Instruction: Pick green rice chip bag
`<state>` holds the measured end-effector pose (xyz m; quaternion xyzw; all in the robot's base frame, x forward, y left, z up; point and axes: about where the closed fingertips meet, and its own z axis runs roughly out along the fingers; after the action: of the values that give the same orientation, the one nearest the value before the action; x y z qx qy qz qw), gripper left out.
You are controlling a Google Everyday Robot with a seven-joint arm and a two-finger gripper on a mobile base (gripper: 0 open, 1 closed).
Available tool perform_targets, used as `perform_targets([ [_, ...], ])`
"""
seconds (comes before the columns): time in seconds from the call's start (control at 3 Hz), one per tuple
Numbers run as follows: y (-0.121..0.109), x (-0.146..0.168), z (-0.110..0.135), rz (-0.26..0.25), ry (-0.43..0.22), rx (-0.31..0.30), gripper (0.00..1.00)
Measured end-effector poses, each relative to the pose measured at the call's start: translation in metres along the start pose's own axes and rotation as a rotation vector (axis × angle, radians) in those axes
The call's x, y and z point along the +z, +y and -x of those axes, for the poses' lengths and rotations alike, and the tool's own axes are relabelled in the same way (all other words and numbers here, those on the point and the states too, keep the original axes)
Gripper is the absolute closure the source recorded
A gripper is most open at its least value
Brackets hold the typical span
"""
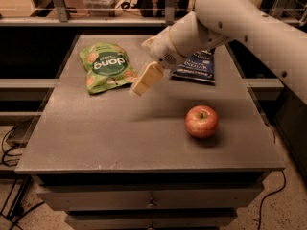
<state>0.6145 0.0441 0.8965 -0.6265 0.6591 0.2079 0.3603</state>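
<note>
The green rice chip bag is next, and my gripper will go to it and close on the bag's corner [125, 74] nearest the red apple.
The green rice chip bag [106, 66] lies flat on the grey table [120, 133] at the back left, a bright green pouch with a dark green round label and pale chips pictured on it. My gripper [144, 83] hangs above the table just right of the bag's lower right corner, apart from it. It holds nothing. The white arm [230, 23] reaches in from the upper right.
A dark blue chip bag [195, 66] lies at the back right, partly behind the arm. A red apple [202, 121] sits right of the table's middle. A shelf rail [96, 20] runs behind the table. Drawers [151, 200] are below the front edge.
</note>
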Motion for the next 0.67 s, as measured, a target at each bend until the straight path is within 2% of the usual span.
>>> perform_targets([
  [0.67,-0.031,0.065,0.01,-0.019,-0.002,0.028,0.0],
])
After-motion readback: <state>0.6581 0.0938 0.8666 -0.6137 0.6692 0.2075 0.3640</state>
